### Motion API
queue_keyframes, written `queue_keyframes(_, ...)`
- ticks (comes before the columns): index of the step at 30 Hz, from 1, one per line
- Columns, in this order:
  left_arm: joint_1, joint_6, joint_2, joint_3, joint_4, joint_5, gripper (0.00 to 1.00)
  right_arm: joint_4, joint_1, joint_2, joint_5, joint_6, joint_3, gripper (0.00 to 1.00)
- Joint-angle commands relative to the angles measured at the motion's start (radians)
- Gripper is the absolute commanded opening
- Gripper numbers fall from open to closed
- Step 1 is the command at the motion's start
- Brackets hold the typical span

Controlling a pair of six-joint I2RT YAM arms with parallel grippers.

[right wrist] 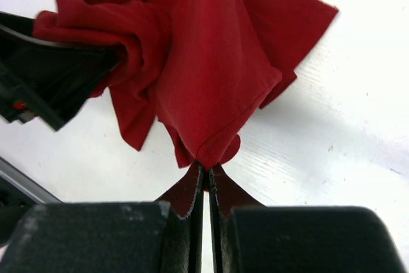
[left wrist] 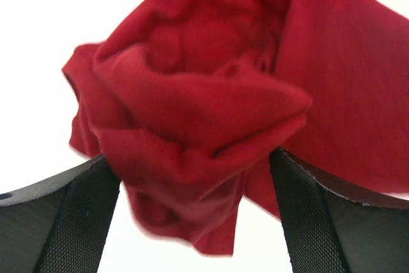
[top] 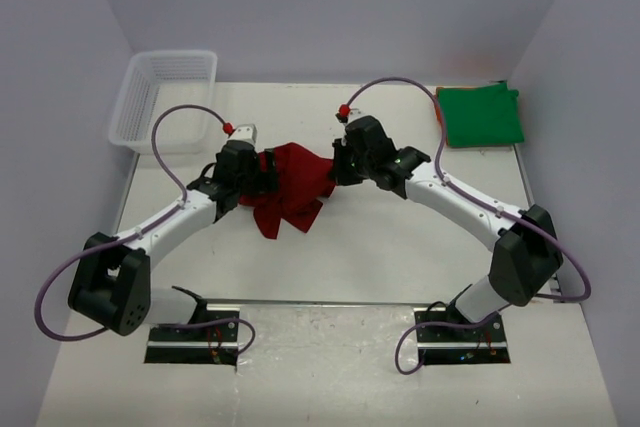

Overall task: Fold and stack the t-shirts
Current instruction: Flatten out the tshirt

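Next, my left gripper takes the loose front corner (top: 270,231), as a crumpled wad of the red t-shirt fills it while open, before both grippers spread the t-shirt.
A dark red t-shirt (top: 295,182) hangs bunched between my two grippers over the middle of the table. My right gripper (top: 337,165) is shut on a folded edge of it; the right wrist view shows the jaws (right wrist: 206,171) pinching the cloth (right wrist: 204,75). My left gripper (top: 262,169) is open, its fingers wide apart on either side of a crumpled wad of the red shirt (left wrist: 204,107), with the gripper (left wrist: 195,183) not pinching it. A bright green t-shirt (top: 480,115) lies folded at the back right, with a thin orange edge (top: 439,112) showing along its left side.
A white mesh basket (top: 165,97) stands at the back left corner. The left gripper's black body (right wrist: 51,81) shows in the right wrist view, close to the red cloth. Purple cables loop over both arms. Grey walls close in the table on three sides.
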Motion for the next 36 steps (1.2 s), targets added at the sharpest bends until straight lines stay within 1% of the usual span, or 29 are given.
queue_keyframes(1,-0.025,-0.021,-0.11,-0.049,-0.024,-0.036,0.92,-0.033,-0.005,-0.023,0.015,-0.018,-0.033,0.0)
queue_keyframes(4,-0.031,-0.032,-0.176,-0.089,-0.038,-0.054,0.89,-0.027,-0.005,-0.014,0.032,-0.024,-0.036,0.0)
queue_keyframes(9,-0.051,-0.043,-0.251,-0.091,-0.122,-0.073,0.88,-0.027,-0.029,-0.002,0.025,-0.021,-0.041,0.0)
queue_keyframes(12,-0.076,-0.067,-0.282,-0.103,-0.141,-0.087,0.85,-0.034,-0.044,-0.014,0.041,-0.021,-0.038,0.0)
queue_keyframes(13,-0.089,-0.093,-0.302,-0.109,-0.136,-0.087,0.8,-0.037,-0.046,-0.029,0.054,-0.023,-0.036,0.0)
queue_keyframes(15,-0.103,-0.104,-0.322,-0.115,-0.1,-0.07,0.76,-0.059,-0.049,-0.049,0.069,-0.035,-0.019,0.0)
queue_keyframes(16,-0.115,-0.107,-0.324,-0.117,-0.089,-0.05,0.71,-0.068,-0.048,-0.071,0.074,-0.037,-0.013,0.0)
queue_keyframes(18,-0.129,-0.11,-0.302,-0.111,-0.078,-0.035,0.66,-0.072,-0.047,-0.086,0.069,-0.05,0.001,0.0)
queue_keyframes(19,-0.148,-0.11,-0.287,-0.1,-0.078,-0.022,0.62,-0.082,-0.047,-0.092,0.071,-0.052,0.01,0.0)
queue_keyframes(20,-0.16,-0.112,-0.27,-0.096,-0.081,-0.016,0.57,-0.091,-0.049,-0.094,0.071,-0.054,0.024,0.0)
queue_keyframes(21,-0.19,-0.13,-0.227,-0.083,-0.101,-0.016,0.46,-0.099,-0.048,-0.094,0.068,-0.055,0.027,0.0)
queue_keyframes(23,-0.235,-0.161,-0.169,-0.079,-0.127,-0.053,0.36,-0.099,-0.049,-0.1,0.06,-0.054,0.024,0.0)
queue_keyframes(24,-0.287,-0.211,-0.153,-0.085,-0.133,-0.076,0.3,-0.1,-0.049,-0.1,0.052,-0.052,0.022,0.0)
queue_keyframes(25,-0.312,-0.24,-0.132,-0.091,-0.136,-0.122,0.28,-0.1,-0.049,-0.103,0.048,-0.051,0.021,0.0)
queue_keyframes(26,-0.332,-0.265,-0.092,-0.099,-0.147,-0.14,0.27,-0.096,-0.052,-0.102,0.043,-0.051,0.013,0.0)
queue_keyframes(27,-0.371,-0.32,-0.072,-0.108,-0.152,-0.159,0.27,-0.094,-0.052,-0.103,0.038,-0.048,0.008,0.0)
queue_keyframes(28,-0.388,-0.337,-0.051,-0.111,-0.152,-0.177,0.28,-0.091,-0.052,-0.103,0.034,-0.048,0.002,0.0)
queue_keyframes(29,-0.416,-0.36,-0.013,-0.111,-0.156,-0.199,0.34,-0.082,-0.054,-0.106,0.025,-0.046,-0.01,0.0)
queue_keyframes(30,-0.425,-0.369,0.006,-0.109,-0.159,-0.199,0.37,-0.08,-0.054,-0.108,0.025,-0.044,-0.013,0.0)
queue_keyframes(32,-0.438,-0.38,0.037,-0.102,-0.169,-0.223,0.41,-0.074,-0.057,-0.109,0.023,-0.043,-0.027,0.0)
queue_keyframes(33,-0.447,-0.389,0.072,-0.093,-0.193,-0.248,0.45,-0.066,-0.058,-0.114,0.022,-0.043,-0.036,0.0)
queue_keyframes(36,-0.455,-0.415,0.091,-0.074,-0.233,-0.294,0.5,-0.062,-0.061,-0.123,0.023,-0.046,-0.047,0.0)
